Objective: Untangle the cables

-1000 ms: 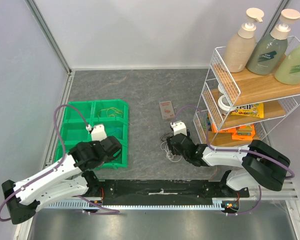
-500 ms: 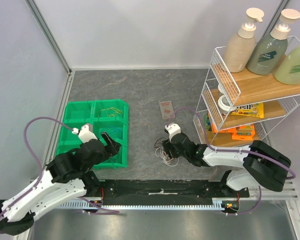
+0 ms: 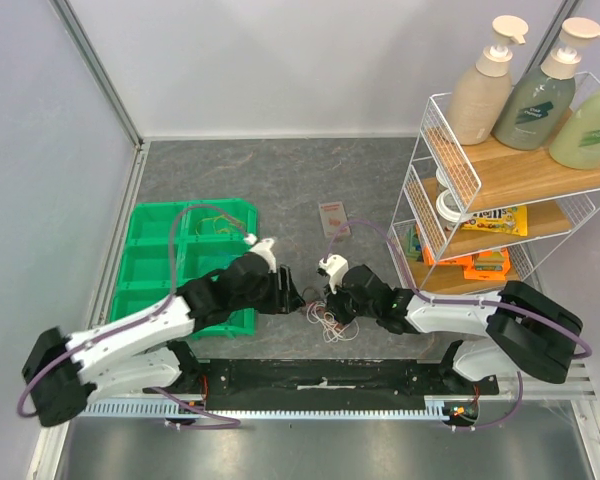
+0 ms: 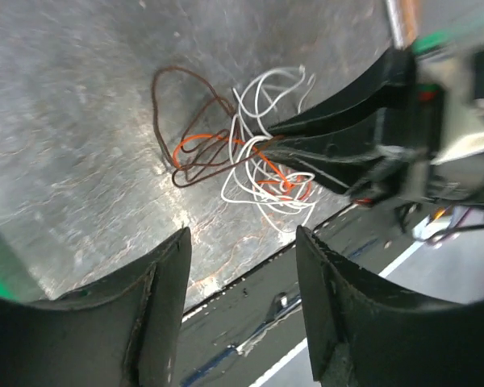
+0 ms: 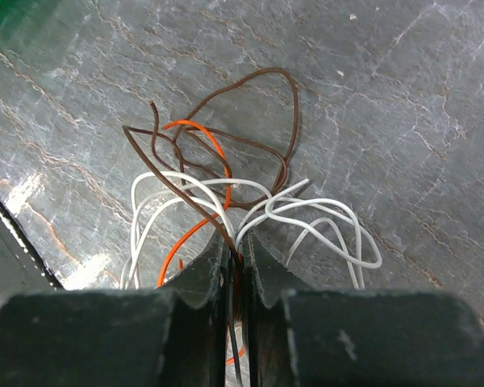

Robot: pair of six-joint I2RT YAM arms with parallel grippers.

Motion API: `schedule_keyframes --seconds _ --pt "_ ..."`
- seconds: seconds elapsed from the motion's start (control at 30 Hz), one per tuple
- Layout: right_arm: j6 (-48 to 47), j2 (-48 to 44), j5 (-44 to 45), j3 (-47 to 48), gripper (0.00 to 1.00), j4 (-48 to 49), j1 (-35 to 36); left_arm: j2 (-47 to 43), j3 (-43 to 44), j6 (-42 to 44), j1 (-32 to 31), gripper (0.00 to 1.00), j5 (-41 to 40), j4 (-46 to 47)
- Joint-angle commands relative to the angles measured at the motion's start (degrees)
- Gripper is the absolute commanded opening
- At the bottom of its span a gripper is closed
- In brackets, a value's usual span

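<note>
The brown cable is looped among the white and orange cables, so next the left gripper grabs the part of the brown cable (image 4: 218, 168) next to the right gripper and lifts it out first.
A tangle of thin cables (image 3: 330, 325) lies on the grey table near its front edge, between the two arms. The wrist views show brown, white and orange strands (image 5: 226, 173) looped through each other. My right gripper (image 5: 235, 242) is shut on several of these strands where they cross, low over the table (image 3: 325, 303). My left gripper (image 3: 296, 298) hangs just left of the tangle, with its jaws open and nothing between them (image 4: 242, 242). From the left wrist, the cables (image 4: 242, 161) lie ahead of the fingers, with the right gripper (image 4: 274, 139) pinching them.
A green compartment tray (image 3: 150, 250) sits at the left with a thin yellow wire (image 3: 218, 222) in a far cell. A small packet (image 3: 333, 218) lies mid-table. A white wire rack (image 3: 460, 200) with bottles and snacks stands at the right.
My left arm swung from over the green tray to the tangle, and its gripper went from shut to open. My right gripper shut on the cables and shifted slightly left.
</note>
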Motion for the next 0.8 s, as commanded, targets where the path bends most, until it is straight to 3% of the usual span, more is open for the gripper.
schedule_keyframes --seconds 0.0,0.2,0.47,0.63,0.77 --pt "-2.4 -3.7 -2.3 0.0 0.12 -0.7 0.0 9.6 1.3 11.1 0.1 0.60 14.1 13.8" --pt "-1.9 -6.1 -5.8 -1.2 0.13 -0.3 0.0 15.3 4.5 21.7 0.1 0.59 15.7 14.6" --pt "-2.1 -5.1 -7.7 -0.4 0.13 0.4 0.0 21.1 4.8 26.0 0.1 0.59 14.7 14.6" --pt "-2.4 -5.4 -7.6 -0.5 0.13 0.3 0.0 23.4 4.4 26.0 0.0 0.49 14.5 15.1" --pt "-2.4 -5.4 -6.9 -0.3 0.13 -0.3 0.0 23.6 3.0 24.5 0.2 0.32 15.3 16.0"
